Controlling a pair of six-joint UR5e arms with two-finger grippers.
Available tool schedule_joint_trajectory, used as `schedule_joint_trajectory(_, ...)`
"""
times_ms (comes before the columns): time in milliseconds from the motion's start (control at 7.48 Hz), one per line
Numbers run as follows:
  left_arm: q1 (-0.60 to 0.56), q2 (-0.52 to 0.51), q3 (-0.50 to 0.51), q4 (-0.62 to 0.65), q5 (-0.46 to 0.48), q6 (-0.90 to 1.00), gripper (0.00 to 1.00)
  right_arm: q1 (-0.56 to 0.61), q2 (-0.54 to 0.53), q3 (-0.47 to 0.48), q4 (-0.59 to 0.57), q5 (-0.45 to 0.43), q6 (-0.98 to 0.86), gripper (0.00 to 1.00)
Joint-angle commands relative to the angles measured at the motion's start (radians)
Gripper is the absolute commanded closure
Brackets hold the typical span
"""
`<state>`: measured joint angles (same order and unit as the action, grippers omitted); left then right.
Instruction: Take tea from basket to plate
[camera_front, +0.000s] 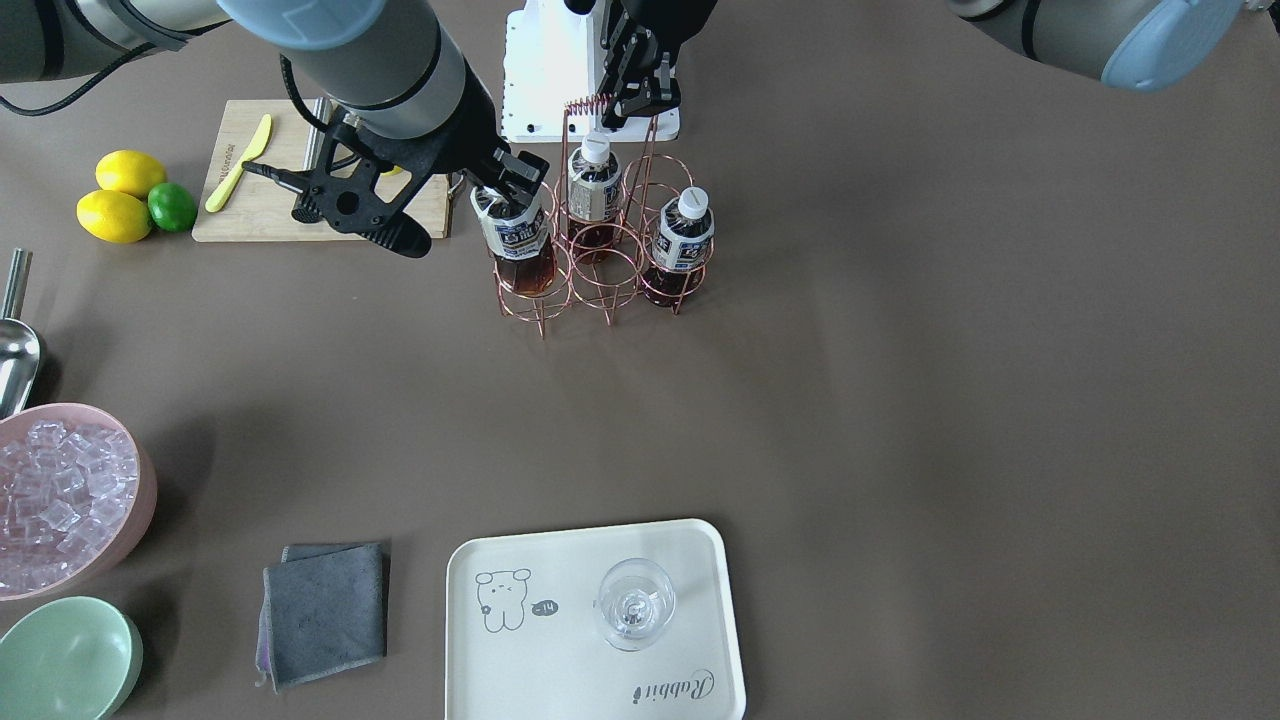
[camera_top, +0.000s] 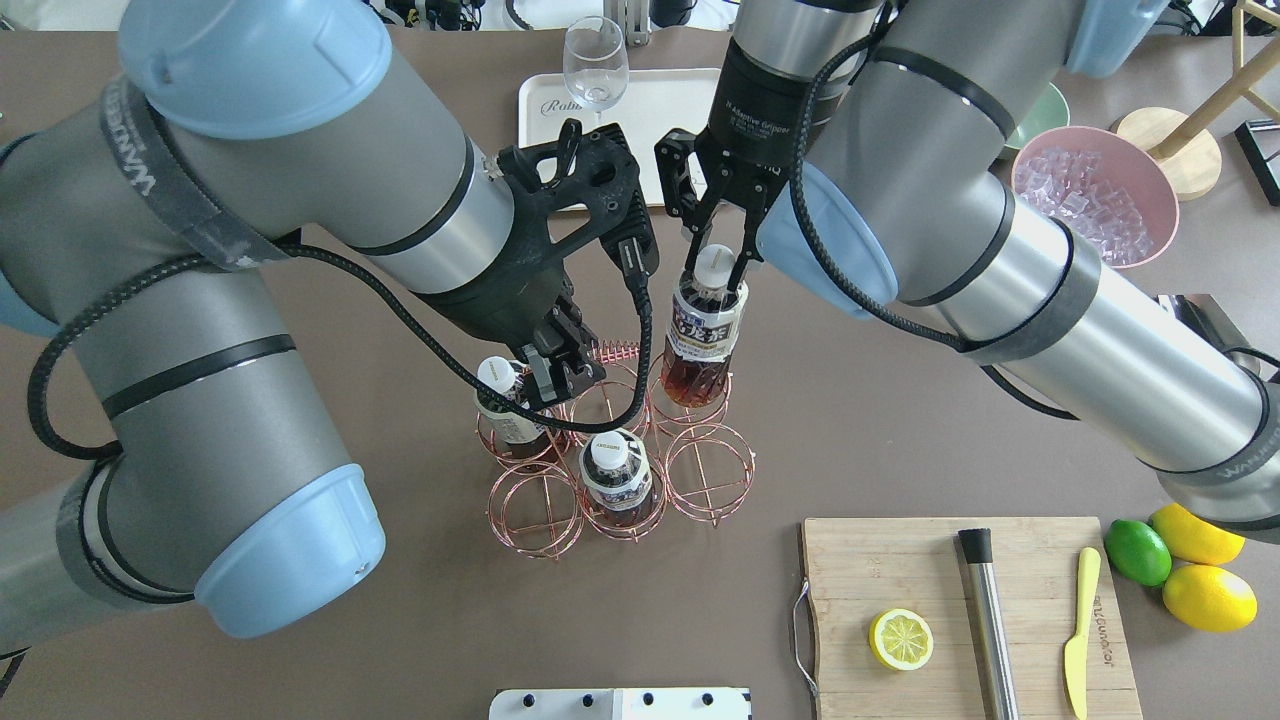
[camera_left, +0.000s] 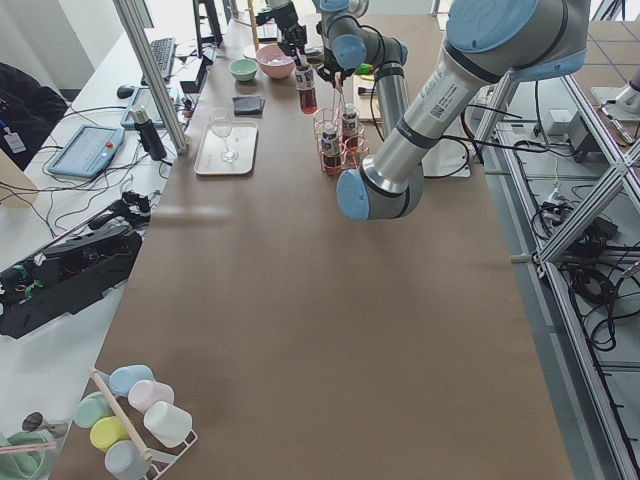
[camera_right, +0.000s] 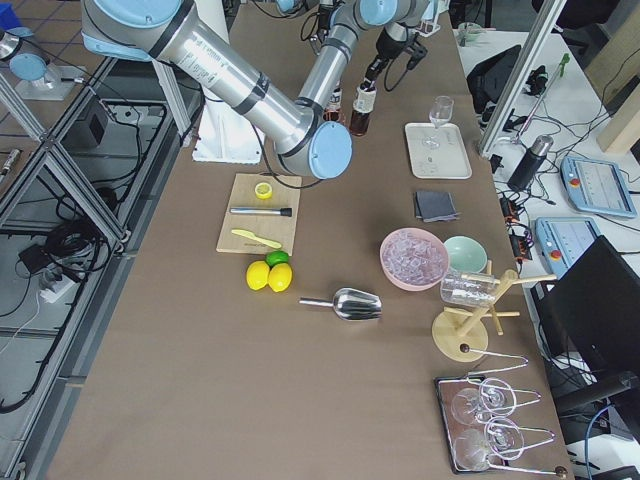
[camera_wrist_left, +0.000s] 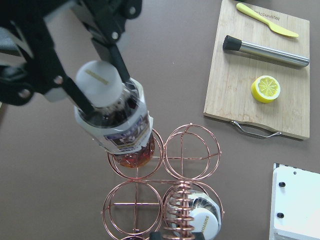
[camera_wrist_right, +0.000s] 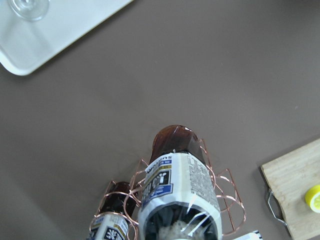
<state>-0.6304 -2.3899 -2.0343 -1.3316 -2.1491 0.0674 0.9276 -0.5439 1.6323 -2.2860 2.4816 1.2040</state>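
My right gripper is to handle the tea bottle. It will set the bottle down by the rabbit print on the cream plate (camera_front: 519, 630), beside the wine glass.
My right gripper (camera_top: 715, 262) is shut on the white cap of a tea bottle (camera_top: 705, 325), dark reddish-brown with a cream-and-navy label. The bottle (camera_front: 520, 240) hangs tilted and raised, its base still over a far corner ring of the copper wire basket (camera_top: 710, 480). Two more bottles (camera_top: 505, 400) (camera_top: 615, 470) stand in other rings. My left gripper (camera_top: 565, 375) is shut on the basket's coiled wire handle (camera_front: 590, 103). The cream plate (camera_front: 560, 560) with the rabbit print lies across the table from the basket, carrying a wine glass (camera_front: 635, 603).
A wooden cutting board (camera_top: 960, 610) holds a lemon half (camera_top: 900, 640), a steel bar tool and a yellow knife. Two lemons and a lime (camera_top: 1140, 552) lie beside it. A pink bowl of ice (camera_top: 1090, 190), a green bowl (camera_front: 65, 655), a grey cloth (camera_front: 325, 610) and a metal scoop (camera_front: 15, 350) sit nearby.
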Motion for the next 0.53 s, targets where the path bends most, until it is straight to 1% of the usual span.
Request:
schedule_joint_trajectory(0, -0.002, 0.0, 0.0, 0.002, 0.0, 0.0, 1.0, 0.126, 0.18, -0.391, 0.04, 0.0, -0.313, 1.0)
schedule_joint_trajectory(134, -0.026, -0.005, -0.007, 0.008, 0.0, 0.005, 1.0, 0.148, 0.174, -0.466, 0.165, 0.0, -0.334, 1.0)
schedule_joint_trajectory(401, -0.077, 0.003, -0.039, 0.018, -0.005, 0.006, 1.0, 0.174, 0.174, -0.653, 0.427, 0.002, -0.354, 1.0)
